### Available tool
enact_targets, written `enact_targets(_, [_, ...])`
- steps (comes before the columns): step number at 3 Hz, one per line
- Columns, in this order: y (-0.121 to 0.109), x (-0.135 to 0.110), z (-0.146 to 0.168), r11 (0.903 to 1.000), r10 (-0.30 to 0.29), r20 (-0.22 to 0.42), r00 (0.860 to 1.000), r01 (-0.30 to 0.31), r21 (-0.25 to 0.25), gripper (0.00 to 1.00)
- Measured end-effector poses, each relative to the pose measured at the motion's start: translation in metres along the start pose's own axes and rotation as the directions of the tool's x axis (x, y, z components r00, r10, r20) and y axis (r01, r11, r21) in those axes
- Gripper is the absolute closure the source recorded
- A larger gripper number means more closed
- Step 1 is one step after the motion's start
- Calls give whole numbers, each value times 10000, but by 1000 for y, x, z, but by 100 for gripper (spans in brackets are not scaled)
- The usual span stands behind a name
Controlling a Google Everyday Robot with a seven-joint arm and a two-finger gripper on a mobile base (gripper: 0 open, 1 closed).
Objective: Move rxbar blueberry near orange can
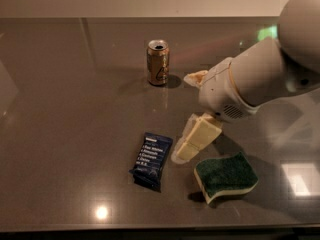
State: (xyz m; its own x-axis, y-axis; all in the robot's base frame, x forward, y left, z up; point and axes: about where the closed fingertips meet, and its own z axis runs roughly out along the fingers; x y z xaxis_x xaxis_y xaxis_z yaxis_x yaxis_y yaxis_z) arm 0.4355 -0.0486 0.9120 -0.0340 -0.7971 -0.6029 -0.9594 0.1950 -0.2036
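Observation:
The bar needs to be carried to the orange can. So my gripper will move down and close on the middle of the rxbar blueberry (153, 161).
The rxbar blueberry (151, 160) is a dark navy wrapper with white text, lying flat on the table near the front centre. The orange can (158, 62) stands upright at the back centre, well apart from the bar. My gripper (183, 118) reaches in from the right on a large white arm and hangs above the table, just right of the bar and in front of the can. It is open and empty. One cream finger (196, 138) points down toward the bar's right edge, and the other (194, 77) sits near the can.
A green-and-yellow sponge (225, 177) lies right of the bar, under the arm. The grey glossy table (65, 114) has its front edge just below the bar and its back edge behind the can.

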Motion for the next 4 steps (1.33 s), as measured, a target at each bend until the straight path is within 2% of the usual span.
enact_targets(1, [13, -3, 39, 9986, -166, 117, 9998, 172, -497, 0])
enact_targets(2, [26, 1, 74, 9922, -165, -115, 9998, 150, -1240, 0])
enact_targets(4, [52, 14, 99, 9655, 303, -789, 9964, -496, -2555, 0])
